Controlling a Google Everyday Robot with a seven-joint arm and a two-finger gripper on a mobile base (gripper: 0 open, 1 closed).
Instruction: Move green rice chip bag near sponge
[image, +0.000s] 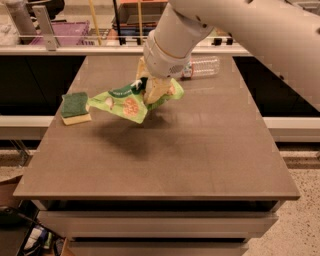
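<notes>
I need to release the green rice chip bag on the brown table (118, 113) between the sponge and the table's middle. The bag still hangs in the air above it.
The green rice chip bag (127, 101) hangs in the air above the table, light green with chip pictures, its left tip close to the sponge. My gripper (151, 89) is shut on the bag's right part and holds it lifted; its shadow falls on the table below. The sponge (75, 107), dark green on top with a pale yellow base, lies on the table near the left edge, just left of the bag.
A clear plastic bottle (202, 66) lies on its side at the back of the brown table (200, 150), behind my arm. A rail and shelves with a purple bin (57, 34) stand behind the table. The table's left edge is close to the sponge.
</notes>
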